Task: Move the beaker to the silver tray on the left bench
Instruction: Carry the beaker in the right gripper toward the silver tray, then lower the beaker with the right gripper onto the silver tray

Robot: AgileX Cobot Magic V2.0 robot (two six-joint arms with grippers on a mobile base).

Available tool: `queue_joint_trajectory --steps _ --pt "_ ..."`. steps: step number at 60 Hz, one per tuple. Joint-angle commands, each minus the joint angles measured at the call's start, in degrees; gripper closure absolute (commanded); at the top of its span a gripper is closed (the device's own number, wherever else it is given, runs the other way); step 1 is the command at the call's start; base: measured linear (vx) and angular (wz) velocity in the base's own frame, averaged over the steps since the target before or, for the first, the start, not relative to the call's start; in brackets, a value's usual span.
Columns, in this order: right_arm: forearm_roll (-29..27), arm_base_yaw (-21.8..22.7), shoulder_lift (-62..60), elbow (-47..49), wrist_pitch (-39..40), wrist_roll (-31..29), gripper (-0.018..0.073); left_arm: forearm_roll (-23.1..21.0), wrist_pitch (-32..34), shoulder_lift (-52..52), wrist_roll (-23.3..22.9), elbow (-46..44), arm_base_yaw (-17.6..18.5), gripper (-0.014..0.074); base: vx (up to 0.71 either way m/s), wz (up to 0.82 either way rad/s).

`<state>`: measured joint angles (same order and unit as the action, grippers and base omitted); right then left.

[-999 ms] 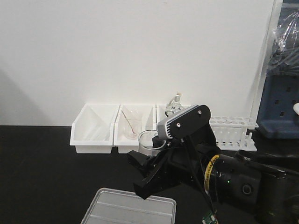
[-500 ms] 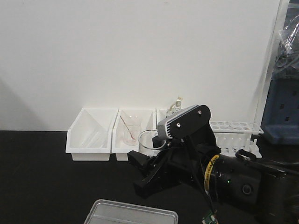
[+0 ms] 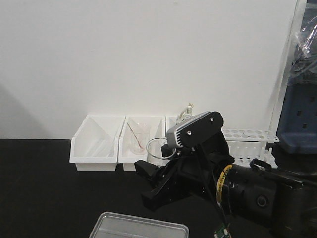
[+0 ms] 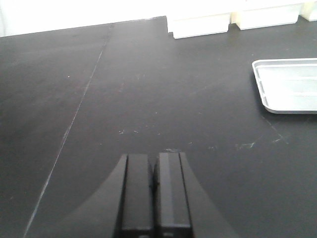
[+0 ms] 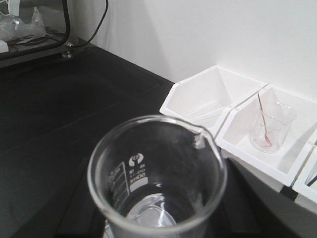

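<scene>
The robot's right gripper needs to release the beaker on the silver tray, midway (image 3: 140, 232) along the tray's rim that faces the white bins.
The beaker (image 3: 159, 148) is clear glass with printed graduations and looks empty. It hangs above the black left bench (image 3: 49, 188), and my right gripper (image 3: 154, 174) is shut on it. In the right wrist view the beaker (image 5: 157, 173) fills the foreground and hides the fingers. The silver tray (image 3: 141, 228) lies on the bench below and in front of the beaker. In the left wrist view my left gripper (image 4: 154, 158) is shut on nothing, low over the bench (image 4: 148, 89), with the silver tray (image 4: 290, 84) off to its right.
White bins (image 3: 96, 144) line the back wall. One bin (image 5: 267, 148) holds another beaker with a pinkish rod (image 5: 272, 128). A white test-tube rack (image 3: 247, 141) stands at the back right, with blue equipment (image 3: 299, 119) beyond it.
In the front view the bins have shifted slightly left and the tray has dropped lower in frame. The right gripper holds the beaker in the same pose.
</scene>
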<state>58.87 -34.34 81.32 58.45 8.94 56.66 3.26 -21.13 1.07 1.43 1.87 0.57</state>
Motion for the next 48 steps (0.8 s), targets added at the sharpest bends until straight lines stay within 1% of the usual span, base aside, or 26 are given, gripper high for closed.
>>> queue_joint_trajectory --steps 1,8,17,25,30,35,39,44,48 --pt "-0.62 0.03 -2.26 2.14 2.44 0.00 0.0570 -0.16 4.61 0.40 -0.10 1.14 0.31 0.0595 0.00 0.00" --pt "-0.62 0.09 -1.68 2.21 0.77 -0.36 0.0570 -0.16 4.61 0.40 -0.10 1.14 0.31 0.0595 0.00 0.00" --pt "-0.62 0.77 2.66 2.26 1.15 -2.07 0.0570 -0.16 4.61 0.40 -0.10 1.14 0.31 0.0595 0.00 0.00" --pt "-0.62 0.81 7.72 2.26 2.20 -7.65 0.0570 -0.16 4.61 0.40 -0.10 1.14 0.31 0.0595 0.00 0.00" --pt "-1.69 0.81 11.03 2.26 4.52 -8.64 0.0570 -0.16 4.61 0.40 -0.10 1.14 0.31 0.0595 0.00 0.00" --pt "-3.95 1.39 14.37 2.26 8.33 -9.63 0.0570 -0.16 4.61 0.40 -0.10 1.14 0.31 0.0595 0.00 0.00" --pt "-6.87 2.44 16.55 2.38 11.42 -12.37 0.0570 -0.16 4.61 0.40 -0.10 1.14 0.31 0.0595 0.00 0.00" --pt "-13.53 4.43 18.89 2.53 14.99 -17.15 0.0570 -0.16 4.61 0.40 -0.10 1.14 0.31 0.0595 0.00 0.00" --pt "-18.21 5.45 20.62 3.15 16.83 -22.94 0.0570 -0.16 4.61 0.40 -0.10 1.14 0.31 0.0595 0.00 0.00"
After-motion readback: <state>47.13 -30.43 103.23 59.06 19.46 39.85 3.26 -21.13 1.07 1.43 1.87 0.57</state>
